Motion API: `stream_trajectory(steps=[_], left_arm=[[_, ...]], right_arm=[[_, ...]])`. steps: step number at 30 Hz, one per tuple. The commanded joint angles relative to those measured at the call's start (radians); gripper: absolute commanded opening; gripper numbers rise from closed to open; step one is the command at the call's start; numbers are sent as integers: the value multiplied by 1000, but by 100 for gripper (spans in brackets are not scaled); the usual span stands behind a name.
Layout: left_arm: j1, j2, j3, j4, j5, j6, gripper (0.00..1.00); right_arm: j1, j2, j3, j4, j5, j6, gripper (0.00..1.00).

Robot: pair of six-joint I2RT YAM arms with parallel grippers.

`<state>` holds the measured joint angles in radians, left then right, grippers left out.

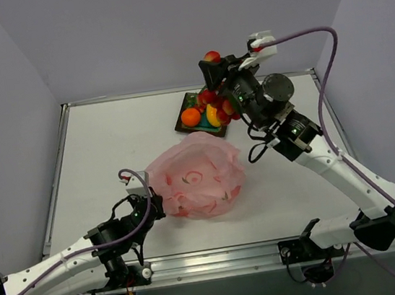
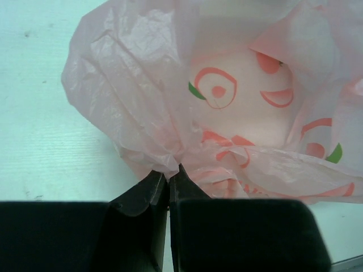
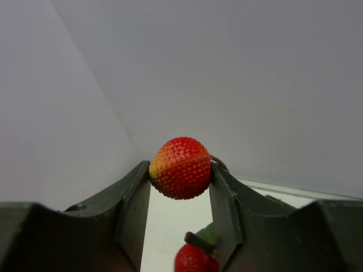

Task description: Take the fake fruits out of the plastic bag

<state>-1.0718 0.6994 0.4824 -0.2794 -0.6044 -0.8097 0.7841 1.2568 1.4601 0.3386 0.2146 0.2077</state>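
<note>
My right gripper is going to set the bunch of bumpy red fruits down on the teal plate (image 1: 211, 103) behind the yellow mango.
The pink plastic bag (image 1: 200, 175) lies crumpled at the table's middle; it fills the left wrist view (image 2: 227, 102). My left gripper (image 1: 153, 200) is shut on a pinch of the bag's left edge (image 2: 169, 169). My right gripper (image 1: 212, 60) is raised above the teal plate (image 1: 189, 127) and shut on a bumpy red fruit (image 3: 181, 167); more red pieces with green leaves (image 3: 195, 258) hang below it (image 1: 212, 94). An orange (image 1: 190, 117) and a yellow mango (image 1: 212, 116) lie on the plate with red pieces (image 1: 226, 111). I cannot tell what is inside the bag.
The plate stands at the back middle of the table near the rear rail (image 1: 139, 95). The right arm (image 1: 331, 163) reaches diagonally from the near right. Grey walls stand close behind and on both sides.
</note>
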Motion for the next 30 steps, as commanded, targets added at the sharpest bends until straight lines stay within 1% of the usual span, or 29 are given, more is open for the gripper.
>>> stream_trajectory(steps=[1,3,7,9,10,11,13,15,17,20,26,30], left_arm=[[7,-38,58,-145,-64,-39,2],[10,-49,53,-176,-72,-55,2],[18,-47,62,-297,-98,-111,2],[21,-60,70,-345,-121,-153,2],[21,-66,76,-395,-130,-169,3],[22,-73,78,-417,-139,-192,2],[23,-97,85,-460,-164,-207,2],[26,-118,87,-443,-157,-178,2],[27,-127,82,-388,-138,-129,2],[33,-103,96,-388,-146,-128,2],[64,-17,134,-391,-135,-126,3],[70,6,130,-377,-127,-147,2]], right_arm=[[-100,88,26,2,8,-54,0],[-165,148,32,16,-7,-60,1],[-239,251,43,57,-38,-99,2],[-270,312,48,95,-75,-108,2],[-302,338,54,108,-92,-106,2],[-318,389,83,111,-121,-102,2],[-348,438,115,123,-162,-85,2],[-390,513,167,139,-240,-68,2],[-408,582,227,140,-264,-53,2],[-411,645,262,157,-325,-22,2],[-411,727,313,192,-420,31,2],[-399,748,353,188,-471,35,2]])
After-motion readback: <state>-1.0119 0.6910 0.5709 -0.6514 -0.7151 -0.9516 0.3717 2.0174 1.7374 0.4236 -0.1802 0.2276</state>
